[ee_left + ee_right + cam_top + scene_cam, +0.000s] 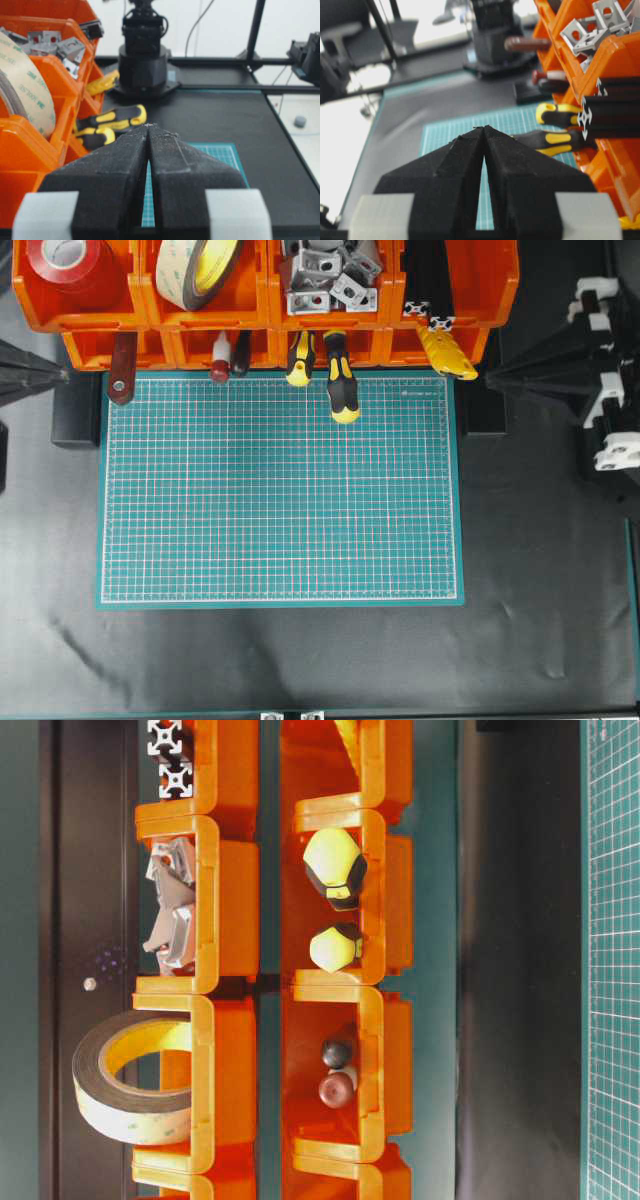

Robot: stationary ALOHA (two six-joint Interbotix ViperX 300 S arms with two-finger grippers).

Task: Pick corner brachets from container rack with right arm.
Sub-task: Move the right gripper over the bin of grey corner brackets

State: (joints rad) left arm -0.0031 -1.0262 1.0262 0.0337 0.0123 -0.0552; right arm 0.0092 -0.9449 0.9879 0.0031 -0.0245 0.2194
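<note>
Next, I move my right gripper over the bin and open it above the corner brackets (348, 289) (590, 41) near the silver heap's mat side, toward the black slotted bars.
The corner brachets (330, 275) are a heap of silver-grey angle pieces in the third upper bin of the orange container rack (255, 315). They also show in the table-level view (172, 910) and at the top right of the right wrist view (592, 27). The right arm (590, 370) rests at the right edge of the table. Its gripper (484, 127) is shut and empty, and its tip (490, 380) points left toward the mat's top right corner, well clear of the bin. The left gripper (148, 126) is shut and empty too, parked at the far left (60, 375).
A green cutting mat (280, 490) lies in front of the rack. Yellow-and-black screwdriver handles (342, 390) stick out of the lower bins over the mat's top edge. Black slotted bars (430, 280) and a yellow knife (448, 352) fill the right bins, and tape rolls (195, 270) the left ones.
</note>
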